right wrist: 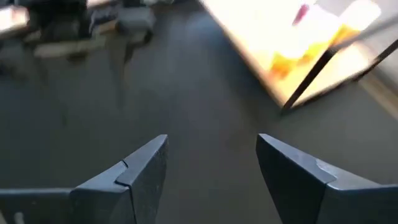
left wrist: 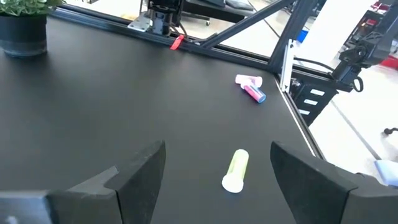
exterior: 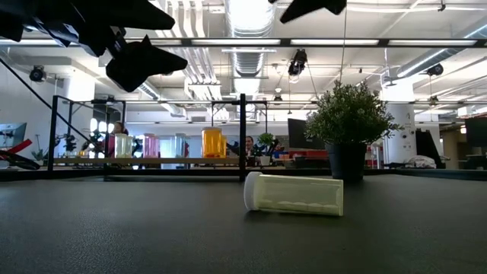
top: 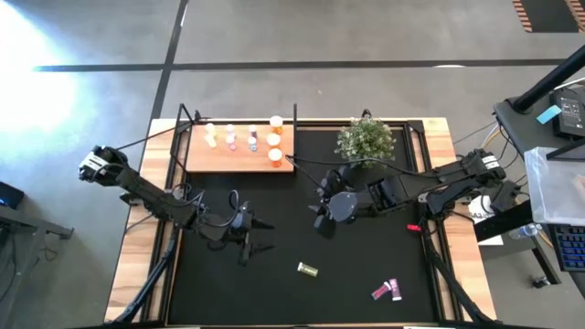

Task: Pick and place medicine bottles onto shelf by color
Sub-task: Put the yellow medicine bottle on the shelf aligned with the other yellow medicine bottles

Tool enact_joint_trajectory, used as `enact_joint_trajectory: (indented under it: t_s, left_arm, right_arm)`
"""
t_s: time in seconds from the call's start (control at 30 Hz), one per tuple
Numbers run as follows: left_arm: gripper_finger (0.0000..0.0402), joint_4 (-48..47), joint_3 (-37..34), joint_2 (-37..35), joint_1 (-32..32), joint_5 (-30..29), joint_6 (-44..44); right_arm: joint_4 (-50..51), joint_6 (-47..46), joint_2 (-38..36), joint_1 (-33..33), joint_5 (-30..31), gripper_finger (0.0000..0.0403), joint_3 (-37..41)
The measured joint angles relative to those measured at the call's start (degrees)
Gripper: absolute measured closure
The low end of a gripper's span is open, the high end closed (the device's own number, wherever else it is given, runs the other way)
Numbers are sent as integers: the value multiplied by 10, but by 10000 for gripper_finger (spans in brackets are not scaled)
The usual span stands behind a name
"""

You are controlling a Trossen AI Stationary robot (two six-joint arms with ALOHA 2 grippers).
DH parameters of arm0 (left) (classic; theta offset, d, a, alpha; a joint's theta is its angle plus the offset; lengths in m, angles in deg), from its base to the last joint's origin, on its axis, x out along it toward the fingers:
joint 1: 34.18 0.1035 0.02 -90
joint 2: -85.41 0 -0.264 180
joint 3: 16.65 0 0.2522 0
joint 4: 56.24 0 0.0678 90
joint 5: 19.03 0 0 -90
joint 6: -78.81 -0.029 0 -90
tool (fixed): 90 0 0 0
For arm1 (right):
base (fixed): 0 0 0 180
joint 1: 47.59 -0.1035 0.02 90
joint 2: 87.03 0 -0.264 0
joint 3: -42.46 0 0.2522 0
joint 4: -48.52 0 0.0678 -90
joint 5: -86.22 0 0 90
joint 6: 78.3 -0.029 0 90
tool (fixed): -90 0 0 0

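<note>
Next, my right gripper closes around the bottom end (top: 313, 272) of the yellowish bottle that lies on the black mat, so that its white cap stays free.
A yellowish white-capped bottle (top: 307, 269) lies on its side on the black mat near the front; it also shows in the low view (exterior: 294, 194) and the left wrist view (left wrist: 236, 170). Two pink bottles (top: 386, 291) lie side by side at the front right, also in the left wrist view (left wrist: 250, 86). Several bottles (top: 249, 138) stand upright on the light-wood shelf (top: 206, 159) at the far left. My left gripper (top: 259, 235) is open and empty above the mat, left of the yellowish bottle. My right gripper (top: 322, 215) is open and empty above the mat's middle, right of the shelf.
A small green plant (top: 366, 138) in a dark pot stands at the far edge, right of the shelf and just beyond my right arm. Thin black posts (top: 294, 123) rise at the shelf's edges. A red clip (top: 413, 227) sits by the mat's right rim.
</note>
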Motion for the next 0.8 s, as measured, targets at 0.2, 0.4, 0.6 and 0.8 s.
enact_joint_trajectory:
  t_s: [0.2, 0.4, 0.6, 0.8]
  left_arm:
    - [127, -1, -1, 7, -17, 0, 0]
    - [127, 0, -2, 8, -28, 0, 0]
    - [127, -1, -3, 8, -31, 0, 0]
    - [127, 0, -1, 7, -32, 0, 1]
  right_arm:
    - [-2, -25, 27, -44, -77, 168, 48]
    - [-78, -20, 87, -60, -85, 168, 81]
    - [-51, 5, 142, -71, -154, 168, 75]
    - [-59, 9, 171, -93, -148, 168, 74]
